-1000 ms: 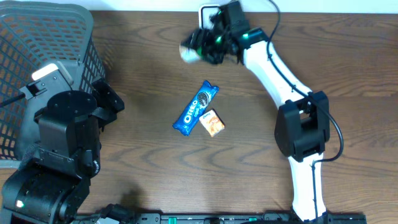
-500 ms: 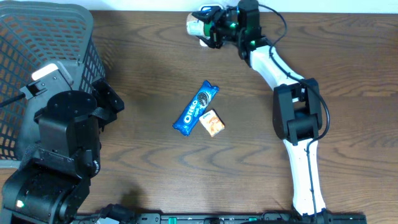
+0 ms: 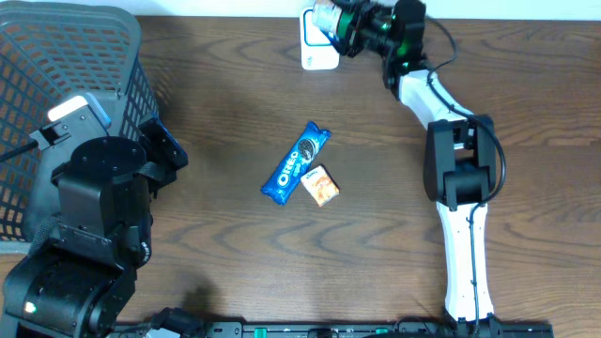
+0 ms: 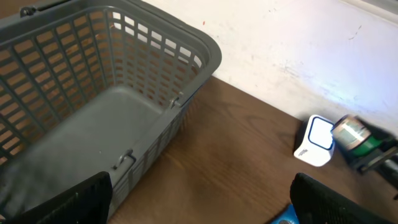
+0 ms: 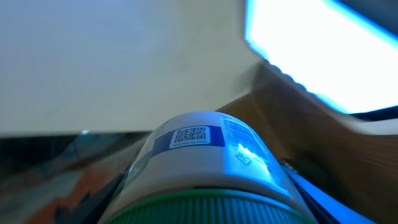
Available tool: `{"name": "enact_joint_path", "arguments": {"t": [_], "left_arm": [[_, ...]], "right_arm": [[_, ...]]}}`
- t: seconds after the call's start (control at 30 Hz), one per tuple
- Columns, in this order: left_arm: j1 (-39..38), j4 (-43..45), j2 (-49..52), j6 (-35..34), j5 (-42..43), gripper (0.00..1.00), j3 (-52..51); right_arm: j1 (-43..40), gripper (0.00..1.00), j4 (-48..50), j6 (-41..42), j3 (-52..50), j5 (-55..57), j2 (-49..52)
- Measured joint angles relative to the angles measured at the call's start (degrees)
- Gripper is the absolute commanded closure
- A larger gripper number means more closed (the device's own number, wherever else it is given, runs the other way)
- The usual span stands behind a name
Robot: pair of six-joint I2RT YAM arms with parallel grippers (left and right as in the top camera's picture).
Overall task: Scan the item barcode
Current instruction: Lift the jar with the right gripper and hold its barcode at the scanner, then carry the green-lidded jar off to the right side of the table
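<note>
Next, my right gripper lets go of the white bottle on bare wood at the table edge (image 3: 577, 157) opposite the grey basket.
A white bottle (image 3: 328, 17) with a green cap (image 5: 205, 208) lies sideways in my right gripper (image 3: 362, 25), which is shut on it at the cap end. The bottle hangs at the table's far edge, just above the white scanner (image 3: 317, 53). In the right wrist view the bottle's label (image 5: 205, 146) with a small QR code (image 5: 188, 135) faces up, lit blue by the scanner's bright window (image 5: 317, 56). The left wrist view shows the scanner (image 4: 316, 142) with the bottle (image 4: 349, 134) right beside it. My left gripper (image 4: 205, 208) is open and empty, near the basket.
A grey plastic basket (image 3: 56, 84) stands at the left edge, beside my left arm. A blue Oreo pack (image 3: 297, 164) and a small orange snack packet (image 3: 321, 185) lie mid-table. A pale wall runs behind the table's far edge.
My right arm has carried the bottle rightward and toward the far edge, from left of the scanner to just above it. The left arm has not moved.
</note>
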Motion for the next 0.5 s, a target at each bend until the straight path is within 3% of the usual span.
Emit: {"name": "enact_joint_path", "arguments": {"t": [0.5], "left_arm": [[0.0, 0.0, 0.0, 0.0, 0.0, 0.09, 0.0]], "right_arm": [[2.3, 0.57, -3.0, 2.5, -0.1, -1.8, 2.9]]}}
